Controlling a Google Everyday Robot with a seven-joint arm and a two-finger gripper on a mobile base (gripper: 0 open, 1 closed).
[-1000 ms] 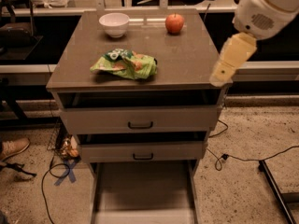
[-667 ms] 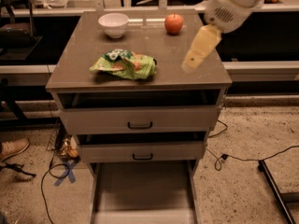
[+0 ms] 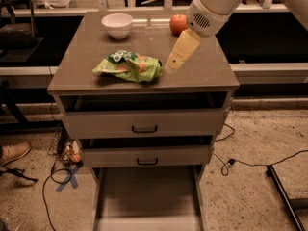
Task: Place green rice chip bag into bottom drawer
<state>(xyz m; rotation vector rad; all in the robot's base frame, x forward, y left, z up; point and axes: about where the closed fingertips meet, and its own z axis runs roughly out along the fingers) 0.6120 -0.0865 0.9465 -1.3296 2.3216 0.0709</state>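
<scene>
I should grip the upper side [image 3: 141,61] of the green rice chip bag, toward its end nearest the red apple.
The green rice chip bag [image 3: 129,66] lies crumpled on the cabinet top [image 3: 86,57], left of centre. My gripper [image 3: 172,64] hangs from the white arm entering at the upper right. It points down and left and sits just right of the bag, a little apart from it, above the top. The bottom drawer [image 3: 147,196] is pulled out at the foot of the cabinet, its flat grey floor showing.
A white bowl [image 3: 117,24] and a red apple [image 3: 178,23] stand at the back of the top. The two upper drawers [image 3: 144,123] with black handles are slightly open. Cables [image 3: 250,160] and a metal leg [image 3: 284,194] lie on the floor at right; a shoe [image 3: 13,152] at left.
My arm has swung left across the cabinet top, bringing the gripper from beyond the right edge to just beside the bag. The bag has not moved.
</scene>
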